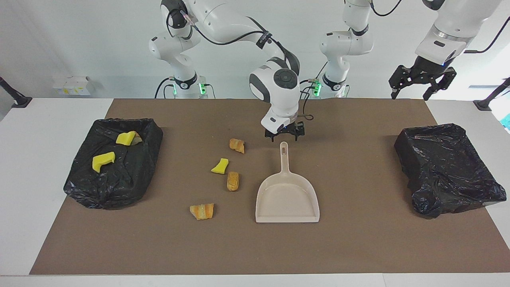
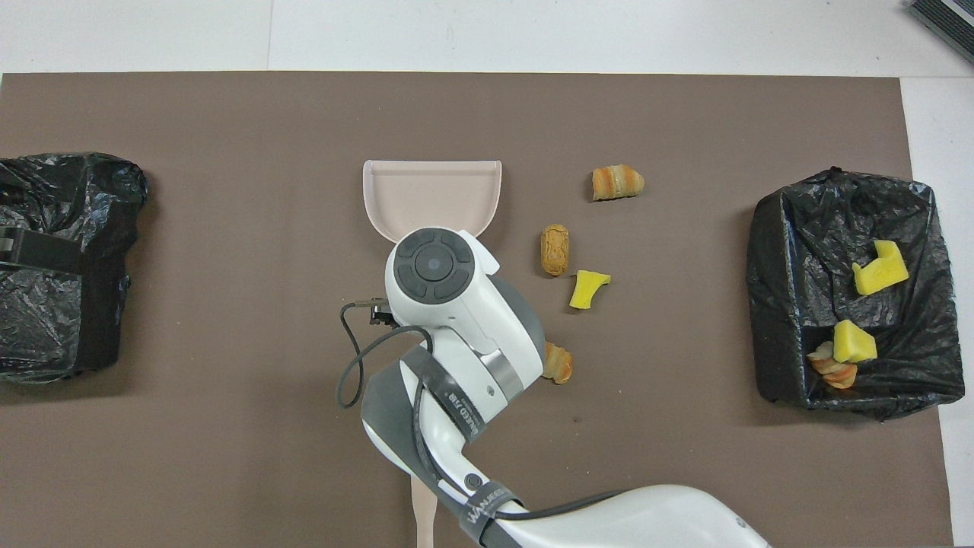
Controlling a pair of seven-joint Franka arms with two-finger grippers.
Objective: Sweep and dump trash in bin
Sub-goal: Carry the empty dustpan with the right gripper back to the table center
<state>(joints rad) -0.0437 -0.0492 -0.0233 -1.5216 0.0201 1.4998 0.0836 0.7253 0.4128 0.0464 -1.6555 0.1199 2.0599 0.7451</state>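
Note:
Next, my right gripper shuts on the pale flat stick's narrow part (image 2: 425, 539), toward the robots, and leaves the dustpan's handle free.
The beige dustpan (image 1: 287, 199) (image 2: 431, 194) lies flat on the brown mat, its handle (image 1: 283, 153) pointing toward the robots. My right gripper (image 1: 284, 137) hangs open just above the handle's end, holding nothing. Beside the dustpan, toward the right arm's end, several pieces of trash lie loose: an orange piece (image 1: 237, 145) (image 2: 558, 363), a yellow scrap (image 1: 220, 166) (image 2: 588, 288), a brown piece (image 1: 233, 180) (image 2: 555, 249) and another orange one (image 1: 202, 211) (image 2: 617, 182). The black-lined bin (image 1: 119, 187) (image 2: 768, 304) holds two yellow scraps (image 1: 103, 161) (image 1: 126, 138). My left gripper (image 1: 418, 83) waits open, raised.
A second black-lined bin (image 1: 446, 167) (image 2: 61, 259) stands at the left arm's end with nothing showing in it. A brush's handle (image 2: 422, 517) lies on the mat near the robots, partly under the right arm. A cable (image 2: 350, 365) loops off the right wrist.

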